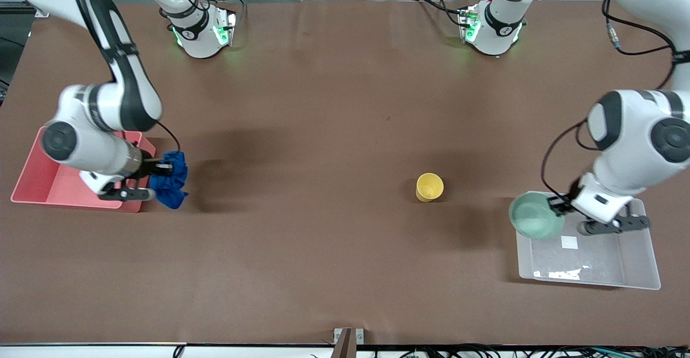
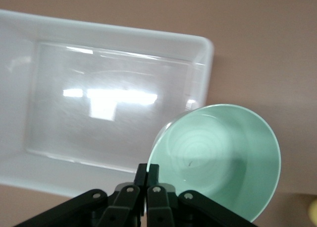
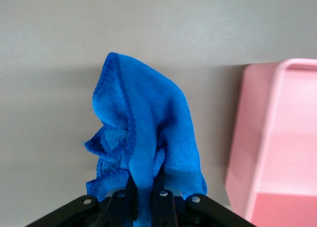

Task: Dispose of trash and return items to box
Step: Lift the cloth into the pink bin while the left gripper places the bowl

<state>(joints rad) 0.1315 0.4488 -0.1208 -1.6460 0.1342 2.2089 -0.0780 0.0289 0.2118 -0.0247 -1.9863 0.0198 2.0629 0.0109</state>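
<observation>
Next, my left gripper lets go of the mint-green bowl in the clear box's end nearer the yellow cup (image 1: 554, 231) (image 2: 137, 133), by the white label.
My right gripper (image 1: 161, 168) is shut on the deep blue cloth (image 1: 170, 180) and holds it hanging over the table just beside the pink tub (image 1: 32, 177); in the right wrist view the cloth (image 3: 141, 138) droops from my gripper (image 3: 146, 187). My left gripper (image 1: 555, 205) is shut on the rim of the mint-green bowl (image 1: 533, 217), held tilted over the corner of the clear box (image 1: 620, 269). In the left wrist view the bowl (image 2: 223, 157) hangs from my gripper (image 2: 147, 173) beside the box (image 2: 114, 118). The yellow cup (image 1: 429, 186) stands on the table between the two tubs.
The clear box holds only a white label (image 1: 569, 242) on its bottom. The pink tub (image 3: 277, 138) lies at the right arm's end of the table. Brown tabletop spreads around the cup.
</observation>
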